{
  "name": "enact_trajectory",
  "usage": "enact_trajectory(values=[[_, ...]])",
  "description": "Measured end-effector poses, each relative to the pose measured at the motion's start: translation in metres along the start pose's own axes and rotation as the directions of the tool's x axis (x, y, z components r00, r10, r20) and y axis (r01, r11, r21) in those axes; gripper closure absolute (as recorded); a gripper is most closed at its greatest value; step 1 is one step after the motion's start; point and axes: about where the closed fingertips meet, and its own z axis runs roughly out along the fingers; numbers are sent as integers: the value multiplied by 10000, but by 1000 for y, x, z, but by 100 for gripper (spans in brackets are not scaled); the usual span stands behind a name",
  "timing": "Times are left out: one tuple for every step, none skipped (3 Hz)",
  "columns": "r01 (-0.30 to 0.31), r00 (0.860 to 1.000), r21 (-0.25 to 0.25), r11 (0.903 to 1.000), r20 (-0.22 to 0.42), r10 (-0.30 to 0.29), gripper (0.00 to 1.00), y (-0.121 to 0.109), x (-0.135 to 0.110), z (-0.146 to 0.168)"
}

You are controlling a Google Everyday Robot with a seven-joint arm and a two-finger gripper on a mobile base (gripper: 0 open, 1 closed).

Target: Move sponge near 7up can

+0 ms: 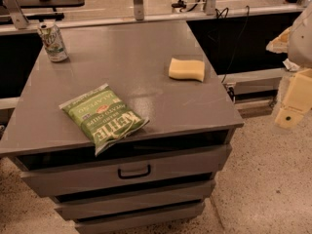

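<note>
The robot's gripper needs to next move to the end (198, 70) of the pale yellow sponge that is farther from the 7up can and close there.
The pale yellow sponge (186, 69) lies flat on the right side of the grey cabinet top (126, 57), close to its right edge. The 7up can (52, 42) stands upright at the far left corner of the same top, far from the sponge. My gripper (290, 106) hangs at the right edge of the view, off the cabinet and to the right of the sponge, higher than the top's surface. It holds nothing that I can see.
A green Kettle chip bag (103, 116) lies at the front left of the top, overhanging the front edge. Drawers (134, 171) sit below. A metal rail (146, 17) and cables run behind the cabinet. Speckled floor (273, 179) lies to the right.
</note>
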Motion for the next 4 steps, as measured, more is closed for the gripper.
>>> enact_trajectory(values=[[0, 10000, 2, 10000, 1, 0, 0, 0, 0, 0], [95, 9986, 290, 9995, 514, -110, 0, -10, -7, 7], [341, 9897, 641, 9974, 1370, -426, 0, -35, -26, 37], [420, 9667, 1179, 9921, 2463, -702, 0, -82, -55, 70]])
